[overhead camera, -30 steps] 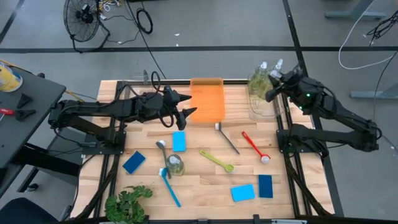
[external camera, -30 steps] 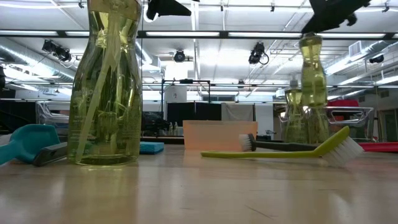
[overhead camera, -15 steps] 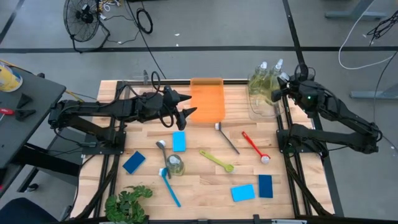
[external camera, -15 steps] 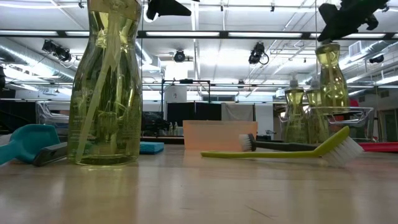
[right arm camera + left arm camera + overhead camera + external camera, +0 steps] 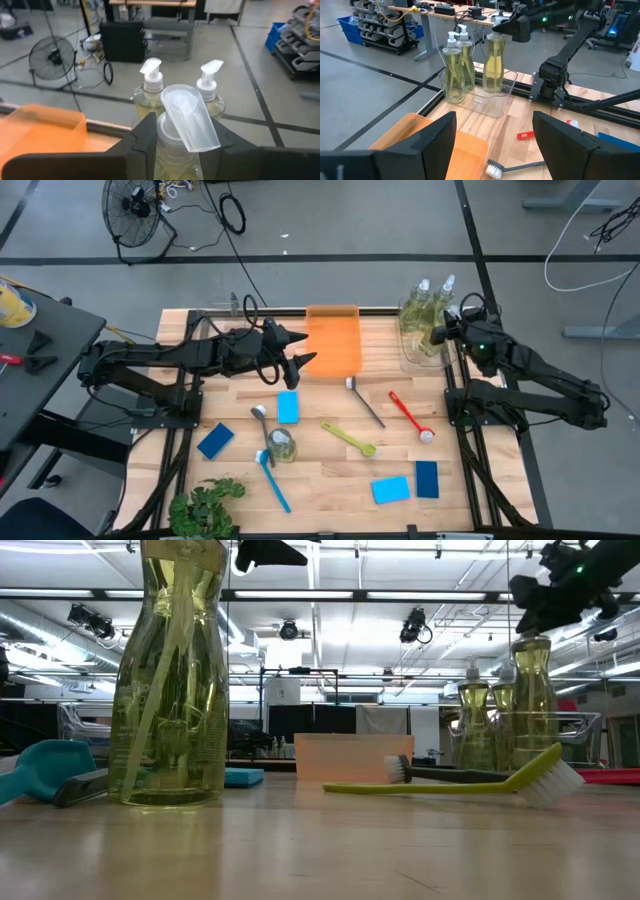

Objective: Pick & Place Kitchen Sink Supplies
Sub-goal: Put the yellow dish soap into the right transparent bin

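Observation:
The pump bottle will leave my right gripper on the clear bin's bottom, in front of the other two bottles (image 5: 430, 354).
My right gripper (image 5: 441, 332) (image 5: 548, 612) is shut on a clear pump bottle (image 5: 494, 65) of yellow-green liquid, which stands upright inside the clear bin (image 5: 506, 92) at the table's far right. Two more pump bottles (image 5: 420, 295) (image 5: 150, 70) stand on the bin's floor behind it. My left gripper (image 5: 305, 350) (image 5: 500, 145) hangs open beside the orange tray (image 5: 333, 338), touching nothing. A further bottle (image 5: 281, 445) (image 5: 180, 670) stands upright on the table near the middle. My right gripper pinches the bottle's neck (image 5: 172, 136) just under the pump head (image 5: 190, 116), one finger (image 5: 145, 134) on each side, coming level from the table's right. The bottle hangs upright below the fingers, its base down inside the bin; whether it rests on the floor, I cannot tell.
Lying flat on the table are light-blue sponges (image 5: 288, 407) (image 5: 391, 490), dark-blue sponges (image 5: 215, 440) (image 5: 427, 478), and blue (image 5: 272, 480), yellow-green (image 5: 348, 437), black (image 5: 365, 400) and red (image 5: 410, 415) brushes. A leafy plant (image 5: 205, 508) stands at the near left corner.
My right gripper, still shut on the bottle, has moved toward the near edge and down. The bottle has gone from hanging with its base near the bin's rim to being low inside it, in front of the other two bottles. The left arm has kept still.

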`<action>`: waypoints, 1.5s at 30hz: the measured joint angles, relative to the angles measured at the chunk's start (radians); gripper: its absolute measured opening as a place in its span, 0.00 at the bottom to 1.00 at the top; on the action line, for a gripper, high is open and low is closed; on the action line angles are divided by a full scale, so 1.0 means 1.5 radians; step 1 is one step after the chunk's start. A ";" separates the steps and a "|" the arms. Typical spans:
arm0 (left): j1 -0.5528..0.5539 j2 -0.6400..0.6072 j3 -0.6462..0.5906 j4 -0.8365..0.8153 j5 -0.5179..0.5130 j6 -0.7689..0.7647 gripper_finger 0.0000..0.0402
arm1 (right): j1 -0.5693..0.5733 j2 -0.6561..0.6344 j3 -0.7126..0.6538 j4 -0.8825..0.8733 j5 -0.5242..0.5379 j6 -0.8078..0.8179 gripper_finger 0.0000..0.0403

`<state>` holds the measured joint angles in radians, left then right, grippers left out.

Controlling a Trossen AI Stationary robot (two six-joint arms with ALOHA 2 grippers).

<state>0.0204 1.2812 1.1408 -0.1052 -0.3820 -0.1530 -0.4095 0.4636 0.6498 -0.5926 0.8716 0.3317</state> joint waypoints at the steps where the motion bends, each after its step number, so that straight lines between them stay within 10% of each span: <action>1: 0.000 0.000 0.000 0.000 0.000 0.000 0.67 | 0.000 -0.001 -0.013 0.018 0.008 0.000 0.24; 24: 0.000 0.000 0.000 0.000 0.000 0.000 0.67 | -0.002 -0.004 -0.137 0.063 0.103 0.100 0.24; 45: 0.000 0.000 0.000 0.000 0.000 0.004 0.67 | -0.002 -0.006 -0.131 0.064 0.085 -0.008 0.80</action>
<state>0.0204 1.2812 1.1412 -0.1053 -0.3820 -0.1469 -0.4126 0.4553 0.4527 -0.4965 0.9998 0.3201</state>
